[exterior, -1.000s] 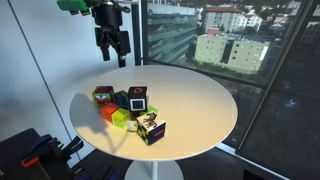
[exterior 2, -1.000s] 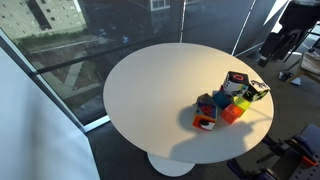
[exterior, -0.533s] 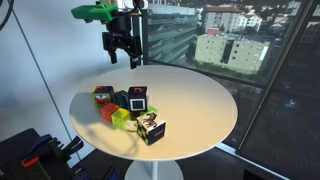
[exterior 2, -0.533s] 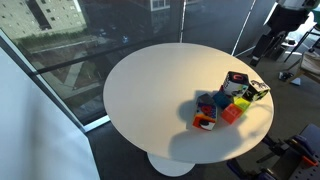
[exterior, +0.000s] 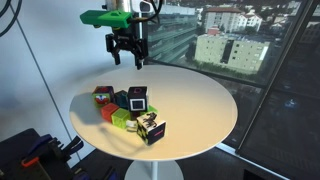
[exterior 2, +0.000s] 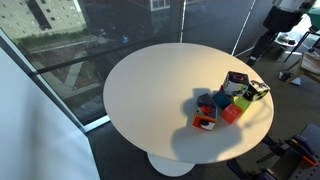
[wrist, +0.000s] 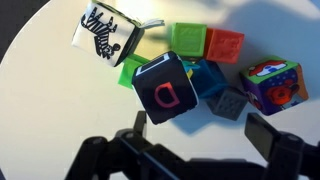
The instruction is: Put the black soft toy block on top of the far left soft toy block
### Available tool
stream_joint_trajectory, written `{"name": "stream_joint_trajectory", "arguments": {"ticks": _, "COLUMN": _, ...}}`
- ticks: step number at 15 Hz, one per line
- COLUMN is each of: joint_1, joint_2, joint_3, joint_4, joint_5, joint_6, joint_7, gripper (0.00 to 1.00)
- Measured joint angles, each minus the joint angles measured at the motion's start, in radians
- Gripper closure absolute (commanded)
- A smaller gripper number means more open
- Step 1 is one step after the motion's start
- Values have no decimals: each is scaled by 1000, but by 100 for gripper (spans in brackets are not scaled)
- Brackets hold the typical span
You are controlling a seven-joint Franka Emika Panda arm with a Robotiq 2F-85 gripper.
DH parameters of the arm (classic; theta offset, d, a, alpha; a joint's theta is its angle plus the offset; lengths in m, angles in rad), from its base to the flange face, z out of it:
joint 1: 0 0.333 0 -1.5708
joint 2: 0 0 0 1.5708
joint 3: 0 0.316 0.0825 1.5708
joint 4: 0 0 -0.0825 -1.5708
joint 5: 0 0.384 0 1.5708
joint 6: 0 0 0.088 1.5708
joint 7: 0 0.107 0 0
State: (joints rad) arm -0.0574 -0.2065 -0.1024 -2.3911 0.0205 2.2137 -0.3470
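The red-lettered top (exterior: 137,91) (wrist: 167,95) of the black soft toy block faces up, clear of the crowded blocks, so my gripper needs to close on it.
The black soft toy block (exterior: 136,100) sits on top of the cluster of cubes on the round white table (exterior: 195,105). In the wrist view (wrist: 165,88) it shows a red letter on its top face. It also shows in an exterior view (exterior 2: 237,82). The far left block, a purple cube (exterior: 103,96) with coloured pictures, stands at the cluster's left end; it shows in the wrist view (wrist: 272,83) and in an exterior view (exterior 2: 206,120). My gripper (exterior: 127,55) hangs open and empty well above the table behind the cluster, its fingers (wrist: 200,150) dark at the bottom of the wrist view.
A black-and-white patterned cube (exterior: 152,130) (wrist: 108,35) lies at the cluster's near end. Lime-green (exterior: 122,120), green (wrist: 188,42), orange (wrist: 224,45) and blue-grey (wrist: 228,100) cubes crowd round the black one. Glass windows stand behind the table.
My gripper has moved to the right in the exterior view, from beyond the table's edge to above its back part. The cubes have not moved.
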Motion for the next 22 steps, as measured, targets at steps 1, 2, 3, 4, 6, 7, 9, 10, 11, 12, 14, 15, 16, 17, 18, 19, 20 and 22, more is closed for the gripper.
{"name": "stream_joint_trajectory", "arguments": {"ticks": 1, "joint_1": 1, "joint_2": 0, "joint_3": -1, "joint_4": 1, "joint_5": 0, "joint_6": 0, "joint_7": -2, "gripper": 0}}
{"name": "stream_joint_trajectory", "arguments": {"ticks": 2, "joint_1": 2, "joint_2": 0, "joint_3": -1, "joint_4": 2, "joint_5": 0, "joint_6": 0, "joint_7": -3, "gripper": 0}}
{"name": "stream_joint_trajectory", "arguments": {"ticks": 3, "joint_1": 2, "joint_2": 0, "joint_3": -1, "joint_4": 3, "joint_5": 0, "joint_6": 0, "joint_7": -4, "gripper": 0}}
{"name": "stream_joint_trajectory", "arguments": {"ticks": 4, "joint_1": 2, "joint_2": 0, "joint_3": -1, "joint_4": 3, "joint_5": 0, "joint_6": 0, "joint_7": -4, "gripper": 0}}
{"name": "stream_joint_trajectory", "arguments": {"ticks": 6, "joint_1": 2, "joint_2": 1, "joint_3": -1, "joint_4": 4, "joint_5": 0, "joint_6": 0, "joint_7": -4, "gripper": 0}}
{"name": "stream_joint_trajectory", "arguments": {"ticks": 7, "joint_1": 2, "joint_2": 1, "joint_3": -1, "joint_4": 4, "joint_5": 0, "joint_6": 0, "joint_7": -4, "gripper": 0}}
{"name": "stream_joint_trajectory", "arguments": {"ticks": 9, "joint_1": 3, "joint_2": 2, "joint_3": -1, "joint_4": 2, "joint_5": 0, "joint_6": 0, "joint_7": -4, "gripper": 0}}
{"name": "stream_joint_trajectory", "arguments": {"ticks": 10, "joint_1": 3, "joint_2": 5, "joint_3": -1, "joint_4": 2, "joint_5": 0, "joint_6": -1, "joint_7": -4, "gripper": 0}}
{"name": "stream_joint_trajectory", "arguments": {"ticks": 11, "joint_1": 4, "joint_2": 10, "joint_3": -1, "joint_4": 2, "joint_5": 0, "joint_6": -1, "joint_7": -3, "gripper": 0}}
{"name": "stream_joint_trajectory", "arguments": {"ticks": 12, "joint_1": 5, "joint_2": 17, "joint_3": -1, "joint_4": 3, "joint_5": 0, "joint_6": -1, "joint_7": -3, "gripper": 0}}
{"name": "stream_joint_trajectory", "arguments": {"ticks": 14, "joint_1": 6, "joint_2": 35, "joint_3": 1, "joint_4": 8, "joint_5": 0, "joint_6": -1, "joint_7": -3, "gripper": 0}}
{"name": "stream_joint_trajectory", "arguments": {"ticks": 15, "joint_1": 7, "joint_2": 45, "joint_3": 2, "joint_4": 12, "joint_5": 0, "joint_6": -1, "joint_7": -3, "gripper": 0}}
{"name": "stream_joint_trajectory", "arguments": {"ticks": 16, "joint_1": 7, "joint_2": 57, "joint_3": 3, "joint_4": 16, "joint_5": 0, "joint_6": -1, "joint_7": -3, "gripper": 0}}
{"name": "stream_joint_trajectory", "arguments": {"ticks": 17, "joint_1": 7, "joint_2": 69, "joint_3": 5, "joint_4": 22, "joint_5": -3, "joint_6": 0, "joint_7": -3, "gripper": 0}}
{"name": "stream_joint_trajectory", "arguments": {"ticks": 18, "joint_1": 7, "joint_2": 83, "joint_3": 6, "joint_4": 28, "joint_5": -9, "joint_6": 1, "joint_7": -3, "gripper": 0}}
{"name": "stream_joint_trajectory", "arguments": {"ticks": 19, "joint_1": 7, "joint_2": 96, "joint_3": 7, "joint_4": 35, "joint_5": -17, "joint_6": 1, "joint_7": -3, "gripper": 0}}
{"name": "stream_joint_trajectory", "arguments": {"ticks": 20, "joint_1": 7, "joint_2": 110, "joint_3": 8, "joint_4": 41, "joint_5": -28, "joint_6": 3, "joint_7": -3, "gripper": 0}}
{"name": "stream_joint_trajectory", "arguments": {"ticks": 22, "joint_1": 7, "joint_2": 135, "joint_3": 9, "joint_4": 53, "joint_5": -49, "joint_6": 6, "joint_7": -3, "gripper": 0}}
